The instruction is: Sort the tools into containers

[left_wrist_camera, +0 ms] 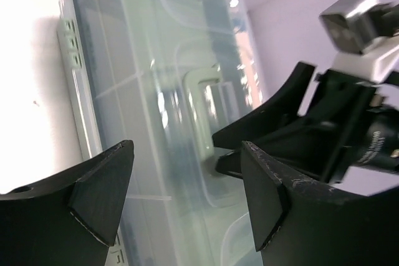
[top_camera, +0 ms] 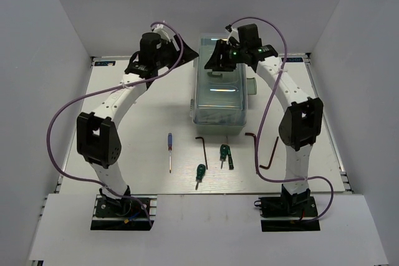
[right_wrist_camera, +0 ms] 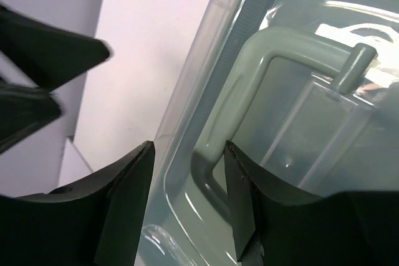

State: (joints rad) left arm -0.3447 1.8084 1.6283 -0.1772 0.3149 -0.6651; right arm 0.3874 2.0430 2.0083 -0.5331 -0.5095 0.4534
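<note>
The robot's left gripper will next move to the middle of the pale green handle (top_camera: pixel 214 73) (left_wrist_camera: pixel 200 119) and close there, to lift the translucent lid of the toolbox.
The closed toolbox (top_camera: pixel 218 91) with its translucent lid and pale green handle (right_wrist_camera: pixel 249 85) stands at the back middle; its trays show only dimly through the lid. My left gripper (top_camera: pixel 182 51) is open and empty just off the box's far left corner. My right gripper (top_camera: pixel 218 60) is open over the lid, its jaws either side of the handle's end (right_wrist_camera: pixel 187 197). On the table in front lie a blue screwdriver (top_camera: pixel 169 151), three green screwdrivers (top_camera: pixel 199 174) (top_camera: pixel 225 156) and three hex keys (top_camera: pixel 204 147) (top_camera: pixel 251 141) (top_camera: pixel 271 157).
White walls close the table on the left, right and back. Purple cables loop from both arms; the right one (top_camera: pixel 257 154) hangs over the middle hex key. The right gripper's body (left_wrist_camera: pixel 312 129) shows close to the left gripper.
</note>
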